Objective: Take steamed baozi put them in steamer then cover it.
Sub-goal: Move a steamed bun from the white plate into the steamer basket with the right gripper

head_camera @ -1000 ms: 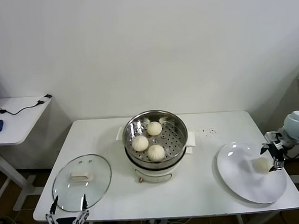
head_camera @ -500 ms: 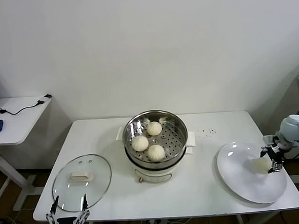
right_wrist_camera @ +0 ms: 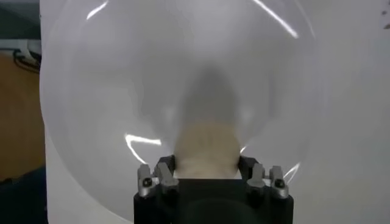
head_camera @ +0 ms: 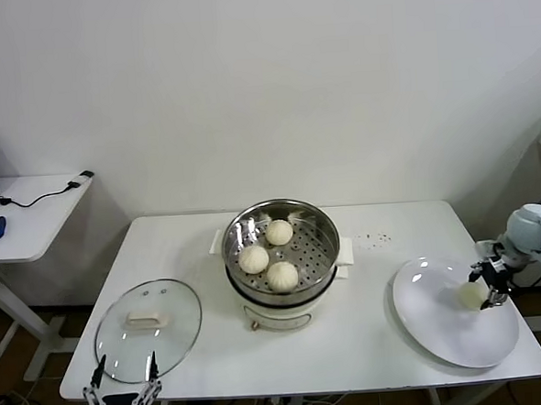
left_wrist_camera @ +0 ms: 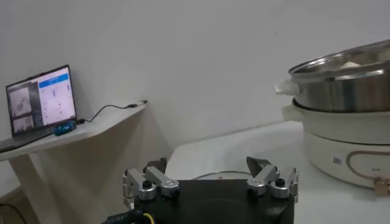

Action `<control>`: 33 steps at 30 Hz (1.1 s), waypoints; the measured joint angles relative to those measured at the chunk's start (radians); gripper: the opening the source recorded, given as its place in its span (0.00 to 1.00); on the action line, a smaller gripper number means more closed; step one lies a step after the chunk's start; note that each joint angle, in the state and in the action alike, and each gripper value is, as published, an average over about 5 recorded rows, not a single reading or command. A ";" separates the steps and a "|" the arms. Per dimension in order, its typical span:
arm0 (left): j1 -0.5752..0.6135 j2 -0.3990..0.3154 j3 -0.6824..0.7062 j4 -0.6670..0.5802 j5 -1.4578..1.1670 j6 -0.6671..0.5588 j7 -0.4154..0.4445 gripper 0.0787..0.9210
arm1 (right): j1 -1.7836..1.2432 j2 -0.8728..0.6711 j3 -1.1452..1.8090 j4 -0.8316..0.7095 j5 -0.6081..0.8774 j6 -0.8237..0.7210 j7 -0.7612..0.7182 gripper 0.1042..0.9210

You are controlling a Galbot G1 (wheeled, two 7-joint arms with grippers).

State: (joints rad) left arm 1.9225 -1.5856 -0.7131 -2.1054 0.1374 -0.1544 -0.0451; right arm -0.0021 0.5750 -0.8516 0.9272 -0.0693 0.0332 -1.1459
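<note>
My right gripper has the fourth baozi to place. Next, I set it down on the bare part of the steamer's bottom, on the side facing the white plate (head_camera: 306, 248).
The steamer (head_camera: 320, 225) stands mid-table and holds three baozi (head_camera: 279, 231). The fourth baozi (head_camera: 469, 293) lies on the white plate (head_camera: 444, 334) at the right. My right gripper (head_camera: 485, 286) is at it from the right side. In the right wrist view the baozi (right_wrist_camera: 206, 143) sits between the fingers (right_wrist_camera: 166, 169), which press its two sides, still resting on the plate (right_wrist_camera: 122, 91). The cover (head_camera: 173, 341) lies flat on the table at the front left. My left gripper (head_camera: 124, 384) hangs open and empty above the table's front edge, near the cover; it also shows in the left wrist view (left_wrist_camera: 206, 167).
A side desk (head_camera: 32, 212) with a mouse and cable stands at the far left. The left wrist view shows the steamer (left_wrist_camera: 347, 85) from the side, and a laptop (left_wrist_camera: 39, 100) on the side desk.
My right gripper has shifted slightly left onto the baozi on the plate, so the bun now sits between its fingers. The left arm has not moved.
</note>
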 measured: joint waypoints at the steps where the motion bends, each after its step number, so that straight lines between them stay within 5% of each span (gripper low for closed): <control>1: 0.002 0.000 0.001 0.000 -0.001 0.000 0.000 0.88 | 0.018 0.002 -0.014 0.003 0.019 -0.005 -0.001 0.69; 33: -0.009 0.016 0.095 -0.047 0.014 0.020 0.002 0.88 | 0.787 0.498 -0.749 0.135 0.874 -0.265 0.083 0.69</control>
State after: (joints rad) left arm 1.9133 -1.5701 -0.6177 -2.1521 0.1510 -0.1341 -0.0429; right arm 0.7848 1.0730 -1.6007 1.0623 0.8050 -0.2314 -1.0626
